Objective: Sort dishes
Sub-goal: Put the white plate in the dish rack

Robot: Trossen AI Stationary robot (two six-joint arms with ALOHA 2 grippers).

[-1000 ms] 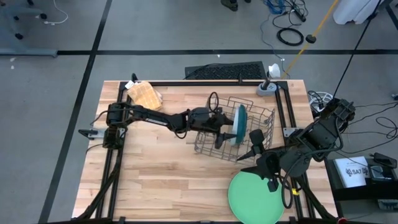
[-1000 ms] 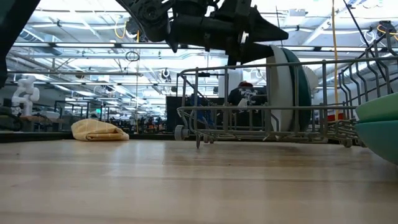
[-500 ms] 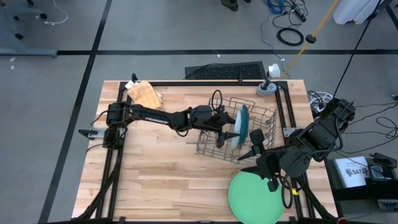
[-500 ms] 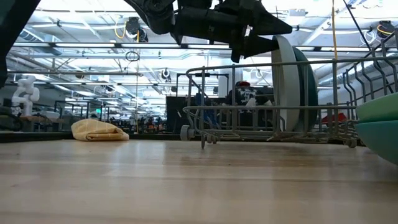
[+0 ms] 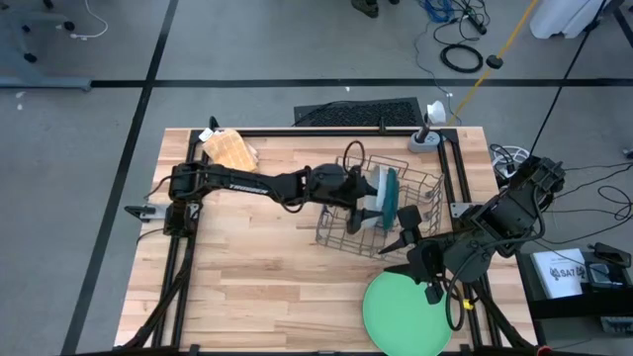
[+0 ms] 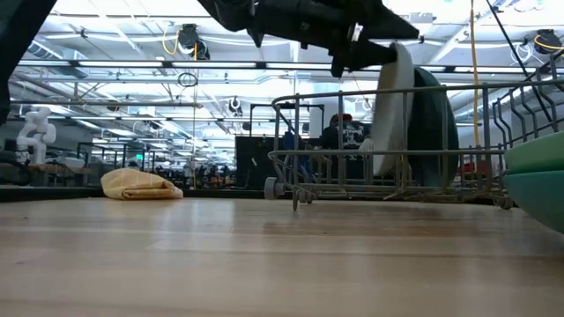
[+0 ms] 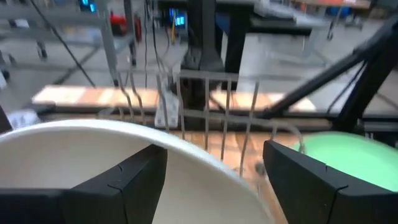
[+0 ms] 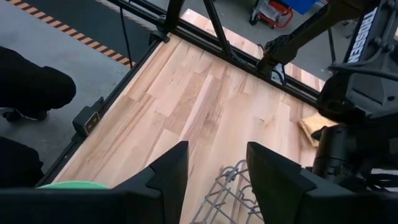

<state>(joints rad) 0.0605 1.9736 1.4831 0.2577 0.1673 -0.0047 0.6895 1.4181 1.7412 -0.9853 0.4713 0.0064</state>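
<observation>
The pale plate is leaning with its lower edge away from the teal plate, so the robot's left gripper should grab the pale plate's near rim (image 5: 371,222) and set the pale plate upright.
A wire rack (image 5: 378,210) stands mid-table and holds a small pale plate (image 6: 392,114) on edge, with a dark teal plate (image 6: 436,119) just behind it. My left gripper (image 5: 363,206) reaches into the rack from the table's left and is open around the pale plate's top. A large light green plate (image 5: 406,311) lies flat near the front right edge, and in the low view a darker plate (image 6: 539,201) shows under it. My right gripper (image 8: 216,177) hangs open above the rack's near right corner and holds nothing. My left gripper has the pale plate's upper rim (image 7: 177,155) between its two fingers (image 7: 134,180), one on each face. The fingers come nearly level from the table's left, tipped slightly down. The plate leans, with its top against the teal plate and its lower edge (image 6: 379,169) inside the rack.
A tan cloth (image 5: 229,148) lies bunched at the far left corner. A dark metal frame (image 5: 297,132) runs around the table's edges. Bare wood (image 5: 257,267) lies in front of and left of the rack.
My left gripper has risen around the pale plate's rim. The plate has gone from upright to leaning, its top lifted and its lower edge still in the rack. The rack has slid a little toward the table's right edge.
</observation>
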